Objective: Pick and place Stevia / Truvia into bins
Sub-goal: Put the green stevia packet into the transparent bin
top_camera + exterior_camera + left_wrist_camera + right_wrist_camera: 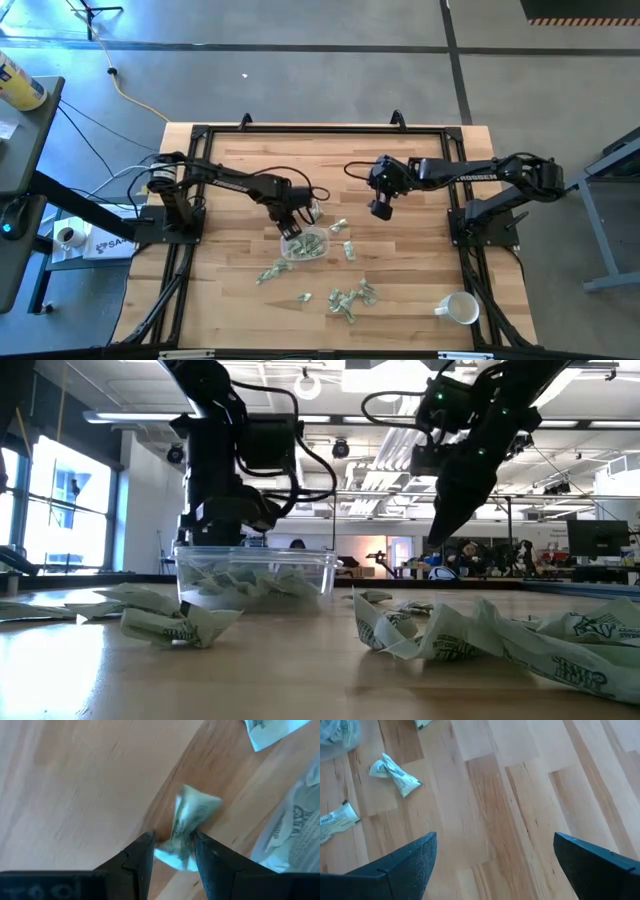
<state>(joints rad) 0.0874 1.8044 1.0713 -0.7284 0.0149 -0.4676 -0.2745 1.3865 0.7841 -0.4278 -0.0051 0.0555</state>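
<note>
Next, I close my right gripper on the loose packet just beyond the clear bin's far edge (316, 210) (422, 722), next to my left gripper.
The clear bin (305, 245) (255, 575) stands near the table's middle with several pale green and white packets inside. More packets lie loose on the wood near it (350, 296) (270, 271) (470, 632). My left gripper (291, 228) (174, 855) hangs at the bin's far left corner, open around one crumpled packet (190, 817). My right gripper (381, 208) (495, 860) hovers open above bare wood to the bin's right, touching nothing; two loose packets (395, 770) (335, 820) lie ahead of it. My left gripper's two fingers stand apart around a loose crumpled packet, at the packet's lower end (176, 851). The fingers come from above, pointing down. The rest of the packet sticks out past the fingertips, twisted and creased, on the wood beside the bin's wall (300, 820).
A white mug (460, 308) lies near the table's near right corner. A black frame (320, 130) runs round the tabletop. Bare wood lies toward the far edge and far right. Cables and a side table stand off the left edge.
</note>
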